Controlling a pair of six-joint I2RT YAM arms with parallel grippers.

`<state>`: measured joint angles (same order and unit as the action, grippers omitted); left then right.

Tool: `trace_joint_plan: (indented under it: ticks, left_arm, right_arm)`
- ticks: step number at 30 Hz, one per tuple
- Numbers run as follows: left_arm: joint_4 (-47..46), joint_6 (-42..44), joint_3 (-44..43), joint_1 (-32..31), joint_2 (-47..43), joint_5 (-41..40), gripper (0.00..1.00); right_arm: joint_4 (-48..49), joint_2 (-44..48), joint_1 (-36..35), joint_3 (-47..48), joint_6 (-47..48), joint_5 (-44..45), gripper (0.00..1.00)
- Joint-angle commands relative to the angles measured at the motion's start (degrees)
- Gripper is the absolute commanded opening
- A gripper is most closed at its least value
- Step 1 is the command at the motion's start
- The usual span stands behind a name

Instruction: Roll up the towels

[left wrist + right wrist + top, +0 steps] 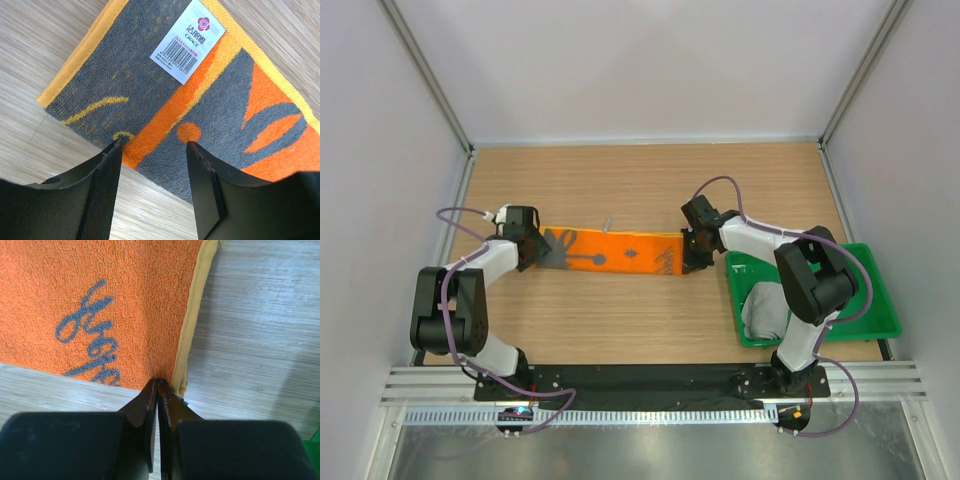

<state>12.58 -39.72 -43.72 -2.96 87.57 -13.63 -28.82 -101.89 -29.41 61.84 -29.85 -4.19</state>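
Note:
The towel's orange cloth beside the yellow hem is pinched in my right gripper, so I will open and take the hem's near corner (pixel 179 384) before folding that end of the towel over.
The dark grey and orange towel (pixel 620 250) lies flat as a long strip across the middle of the table, orange side up. Its left end shows dark grey with a white barcode label (pixel 187 42). My left gripper (pixel 156 142) hovers open over that end's near edge, its fingertips over the cloth (pixel 150 85) with nothing between them. My right gripper (pixel 157 381) is shut on the near right corner of the towel (pixel 100 300), just beside the yellow hem (pixel 192 305). The light grey towel (pixel 765 310) lies bunched in the tray.
A green plastic tray (pixel 880 310) stands at the right near corner, partly under my right arm (pixel 810 275). Metal frame posts and white walls close in the wooden table (pixel 640 180) on three sides.

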Motion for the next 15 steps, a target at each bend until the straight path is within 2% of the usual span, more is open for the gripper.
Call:
trace_joint_plan:
  ticks: [1,2,3,5,6,7,9,10,15]
  left_arm:
    - [-1.5,1.84,-0.48,0.06,-0.38,0.53,0.55]
    - [-1.5,1.93,-0.48,-0.11,-0.73,0.36,0.56]
    - [-1.42,1.93,-0.4,-0.29,-1.34,0.27,0.56]
    - [-1.24,1.5,-0.13,-0.9,-3.44,0.53,0.59]
    - [-1.15,1.23,-0.05,-1.08,-4.24,0.71,0.61]
    - [-0.89,0.97,-0.31,-1.34,-4.95,0.88,0.65]
    - [0.6,0.26,-0.92,-1.87,-6.88,1.15,0.68]
    - [1.39,-0.09,-1.79,-2.13,-7.5,1.23,0.73]
    - [8.23,-1.84,-5.75,-3.54,-10.92,1.5,0.79]
  right_arm:
    - [-1.85,2.21,0.32,0.73,2.16,1.64,0.1]
    - [-2.55,2.65,0.23,1.26,2.25,1.2,0.13]
    - [-2.56,3.61,0.32,1.52,2.25,0.59,0.23]
    - [-3.0,6.68,0.32,2.22,1.99,-0.21,0.37]
    - [-3.17,7.74,0.32,2.58,1.9,-0.3,0.49]
    - [-3.43,8.71,0.23,2.75,1.55,-0.21,0.55]
    - [-3.79,11.7,0.23,2.93,0.32,-0.56,0.62]
    - [-3.62,12.84,0.23,2.67,-0.38,-0.82,0.62]
    - [-1.16,18.46,0.32,-3.74,-6.61,-1.44,0.63]
